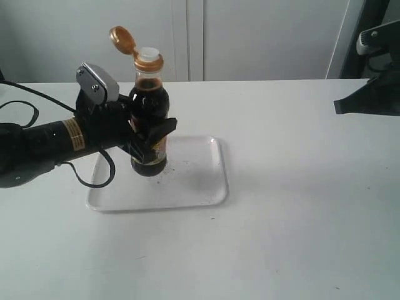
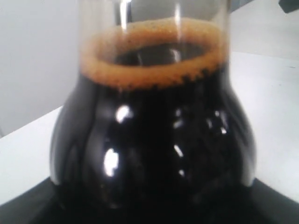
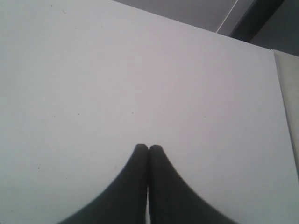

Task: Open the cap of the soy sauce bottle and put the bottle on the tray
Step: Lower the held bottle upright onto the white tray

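Note:
The soy sauce bottle will stand upright on the middle of the white tray [image 1: 155, 179] when I let go of it there with my left gripper.
The soy sauce bottle [image 1: 149, 106] stands upright over the left part of the white tray [image 1: 194, 187], its base at or just above the tray floor. Its golden-brown cap [image 1: 122, 39] is flipped open and hangs back from the collar, baring the white spout [image 1: 148, 56]. My left gripper [image 1: 152, 134] is shut on the bottle's body from the left. In the left wrist view the bottle [image 2: 154, 140] fills the picture, dark liquid with a foam ring. My right gripper [image 3: 148, 148] is shut with nothing in it, above bare table at the far right [image 1: 369, 100].
The white table [image 1: 300, 219] spreads around the tray. A black cable [image 1: 94, 178] loops from the left arm over the tray's left edge. A pale wall stands behind the table's back edge.

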